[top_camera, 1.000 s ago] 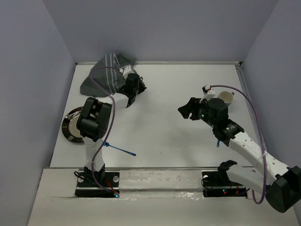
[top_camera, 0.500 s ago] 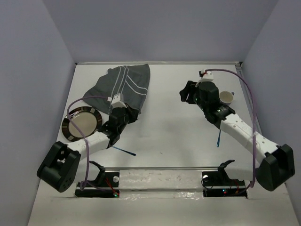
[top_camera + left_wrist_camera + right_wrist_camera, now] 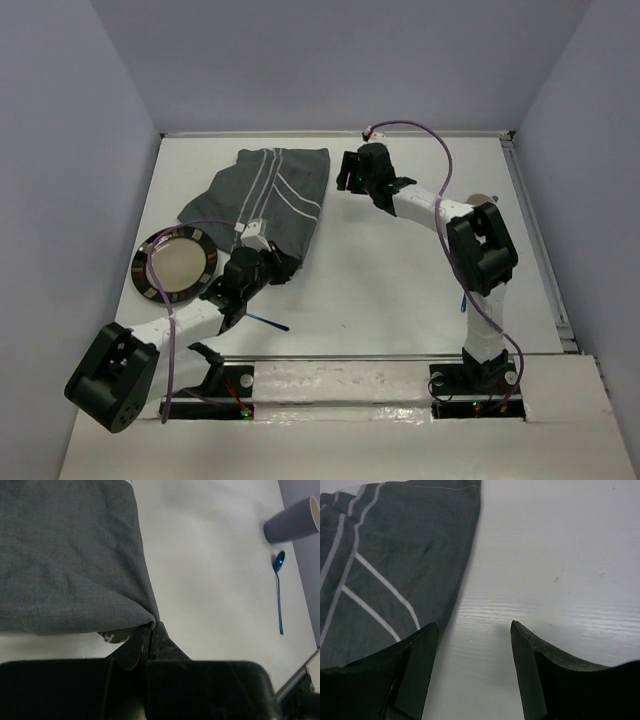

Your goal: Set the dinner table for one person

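Note:
The far corner point(image 3: 327, 154) point(image 3: 478, 488) of the dark grey cloth, at the end of the cloth's far edge away from the plate, will be gripped by my right gripper.
A dark grey cloth with white stripes point(image 3: 265, 195) lies spread on the left half of the white dinner table point(image 3: 400, 280). My left gripper point(image 3: 276, 266) is shut on the cloth's near corner point(image 3: 142, 615), with the fabric pinched between its fingertips point(image 3: 161, 632). My right gripper point(image 3: 346, 172) stands open just off the cloth's far right corner. In the right wrist view its fingers straddle bare table point(image 3: 535, 570) beside the cloth's edge point(image 3: 385, 565), and its left finger point(image 3: 417, 655) overlaps the fabric. Nothing is between them.
A dark-rimmed plate point(image 3: 175, 265) sits left of the cloth. A thin blue utensil point(image 3: 268, 322) lies near the left arm. A pale cup point(image 3: 292, 522) and a blue spoon point(image 3: 278, 590) are at the right, mostly behind the right arm in the top view. Lavender walls enclose the table.
The left gripper has dragged the cloth toward the near side, spreading it out flat. The right arm has swung left from beside the cup to the cloth's far right corner.

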`<state>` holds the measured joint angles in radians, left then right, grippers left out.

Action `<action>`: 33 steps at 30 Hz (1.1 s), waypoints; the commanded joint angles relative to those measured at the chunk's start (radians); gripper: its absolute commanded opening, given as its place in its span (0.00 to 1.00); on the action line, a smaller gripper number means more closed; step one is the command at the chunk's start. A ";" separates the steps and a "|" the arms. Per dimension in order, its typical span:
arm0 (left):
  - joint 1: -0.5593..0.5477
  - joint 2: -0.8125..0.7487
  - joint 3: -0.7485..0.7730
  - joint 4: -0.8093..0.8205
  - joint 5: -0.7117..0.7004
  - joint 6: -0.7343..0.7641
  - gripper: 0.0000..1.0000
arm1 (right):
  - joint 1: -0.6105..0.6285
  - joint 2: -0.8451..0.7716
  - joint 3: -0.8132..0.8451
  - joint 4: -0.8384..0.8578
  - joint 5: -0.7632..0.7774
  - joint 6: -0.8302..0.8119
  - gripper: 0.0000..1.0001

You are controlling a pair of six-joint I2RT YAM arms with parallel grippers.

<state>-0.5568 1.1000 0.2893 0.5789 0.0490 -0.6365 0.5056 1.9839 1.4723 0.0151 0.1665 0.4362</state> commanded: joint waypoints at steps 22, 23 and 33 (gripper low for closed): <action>-0.060 -0.127 -0.075 -0.050 0.350 0.046 0.00 | -0.088 0.423 0.445 -0.092 -0.038 0.068 0.59; -0.060 -0.146 -0.082 -0.051 0.348 0.041 0.00 | -0.088 0.431 0.459 -0.112 -0.047 0.076 0.59; -0.063 -0.204 -0.085 -0.105 0.315 0.046 0.00 | -0.108 0.470 0.508 -0.133 -0.120 0.133 0.43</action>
<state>-0.6140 0.9272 0.2066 0.4847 0.3553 -0.6022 0.4080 2.4252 1.9339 -0.1047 0.0959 0.5255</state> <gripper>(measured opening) 0.033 0.487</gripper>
